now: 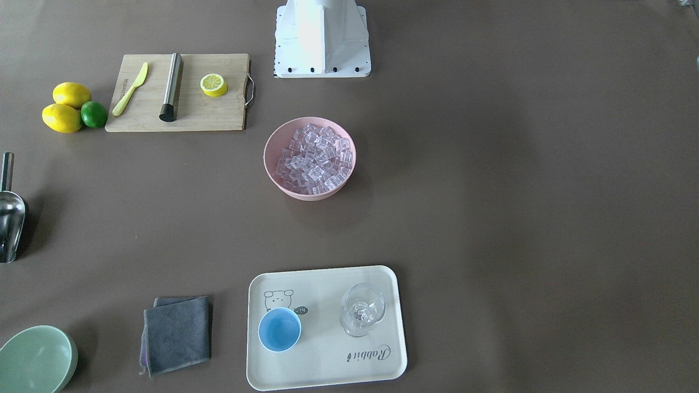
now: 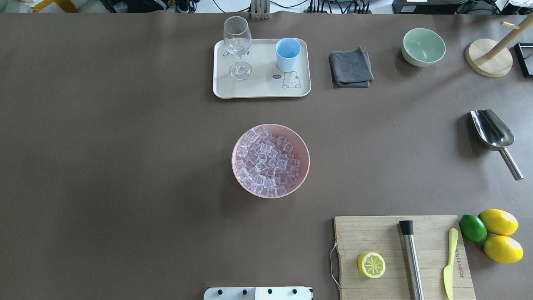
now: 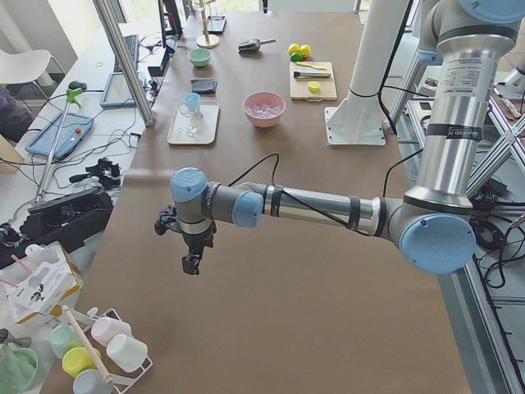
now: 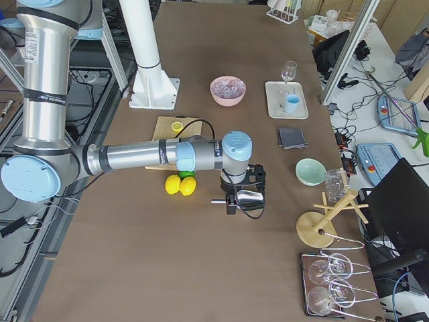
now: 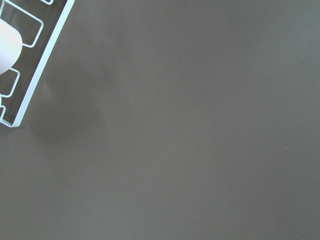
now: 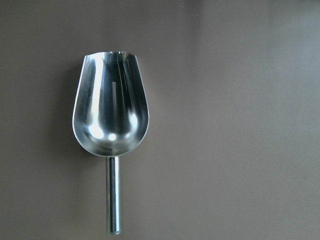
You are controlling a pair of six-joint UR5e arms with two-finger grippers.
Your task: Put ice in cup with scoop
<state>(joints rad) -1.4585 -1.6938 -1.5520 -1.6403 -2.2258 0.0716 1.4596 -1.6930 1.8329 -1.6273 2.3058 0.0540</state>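
The robot's right gripper should next move to the middle of the steel scoop's handle [image 1: 7, 170] [image 6: 113, 197] and close there, leaving the scoop's open end free for ice.
The steel scoop [image 2: 493, 135] lies on the table at the robot's right, handle toward the robot. It fills the right wrist view [image 6: 111, 120], with no fingers showing there. The ice [image 2: 268, 162] is heaped in a pink bowl [image 2: 306, 160] at mid-table. The light-blue cup [image 2: 287, 53] stands upright on a cream tray [image 2: 258, 87] at the far side. My right gripper [image 4: 232, 201] hangs over the scoop's handle end [image 4: 249, 199]; I cannot tell if it is open. My left gripper [image 3: 190, 264] hangs over bare table far to the left; I cannot tell its state.
A stemmed glass [image 2: 238, 46] shares the tray. A grey cloth [image 2: 351, 67], a green bowl [image 2: 423, 46] and a wooden stand [image 2: 489, 62] are at the far right. A cutting board [image 2: 399, 254] holds a lemon half, a steel cylinder and a yellow knife, next to lemons [image 2: 499, 233].
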